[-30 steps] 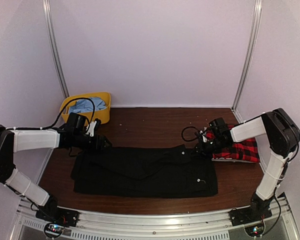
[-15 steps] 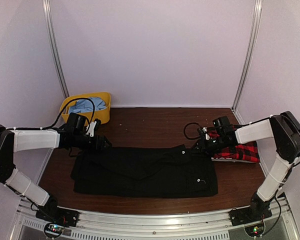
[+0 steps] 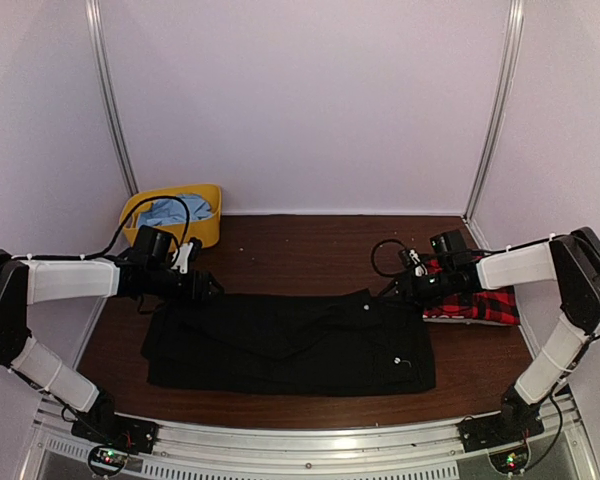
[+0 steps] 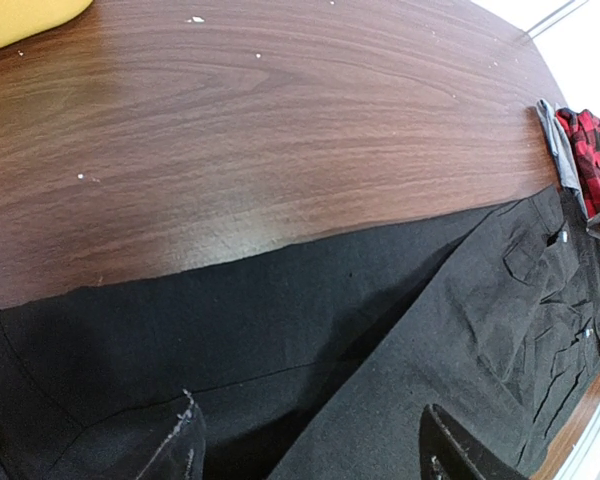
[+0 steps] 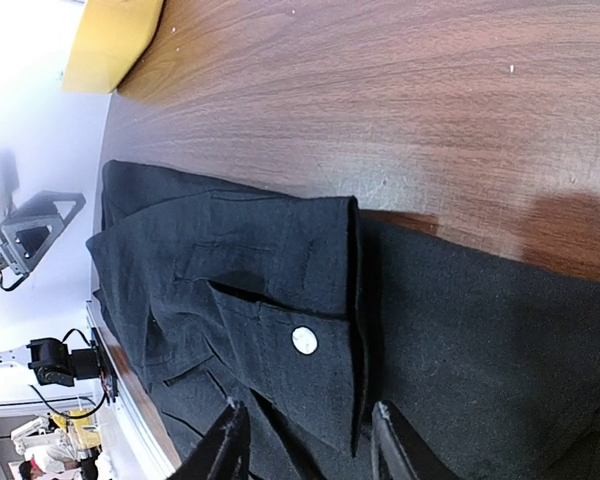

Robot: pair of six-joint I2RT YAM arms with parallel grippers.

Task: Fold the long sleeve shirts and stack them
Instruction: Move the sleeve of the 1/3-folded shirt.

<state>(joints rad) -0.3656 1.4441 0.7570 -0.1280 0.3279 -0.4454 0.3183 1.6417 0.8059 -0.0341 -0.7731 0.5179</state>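
Note:
I can see the black shirt's sleeve lying slack and creased behind its cuff, so next I pinch the cuff's edge [image 5: 357,395] with my right gripper and pull it straight toward the plaid shirt.
The black long sleeve shirt [image 3: 290,345] lies spread flat across the middle of the table. The red-and-black plaid shirt [image 3: 480,300] lies folded at the right edge. My left gripper [image 3: 212,288] is at the black shirt's far left edge; in the left wrist view it [image 4: 315,450] is open just above the black cloth [image 4: 380,300]. My right gripper [image 3: 395,290] is at the shirt's far right corner; in the right wrist view it [image 5: 305,445] is open, its jaws either side of a cuff with a white button [image 5: 303,341].
A yellow bin [image 3: 175,215] holding blue cloth stands at the back left, behind my left arm. Bare brown table [image 3: 310,250] lies behind the black shirt. The enclosure walls stand close on both sides.
My right arm has stretched lower and its wrist has shifted slightly right, the gripper staying at the shirt's far right corner. The left arm and both shirts have not moved.

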